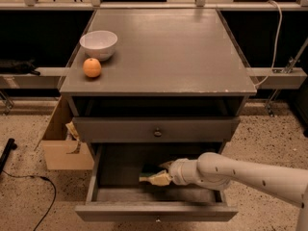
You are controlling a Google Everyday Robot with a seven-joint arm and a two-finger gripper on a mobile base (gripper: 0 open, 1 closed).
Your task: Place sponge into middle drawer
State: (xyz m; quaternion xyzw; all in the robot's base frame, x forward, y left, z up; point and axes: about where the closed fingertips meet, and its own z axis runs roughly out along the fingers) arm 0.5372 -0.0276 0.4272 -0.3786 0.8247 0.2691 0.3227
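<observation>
Next, my gripper lets go of the sponge on the bottom of the open middle drawer (153,180), about halfway across the drawer's width.
The middle drawer (154,211) is pulled open below the closed upper drawer front (156,129). My gripper (162,173) reaches from the right into the open drawer, low over its floor. It is shut on the sponge (153,176), whose dark green layer lies over yellow foam. The sponge sits at the gripper's tip, inside the drawer, near the middle of its floor. My white arm (240,172) crosses the drawer's right side and hides that part of it.
A white bowl (98,44) and an orange fruit (92,67) sit at the cabinet top's left edge. An open cardboard box (65,143) stands on the floor left of the cabinet. A black cable (29,182) lies on the speckled floor at the left.
</observation>
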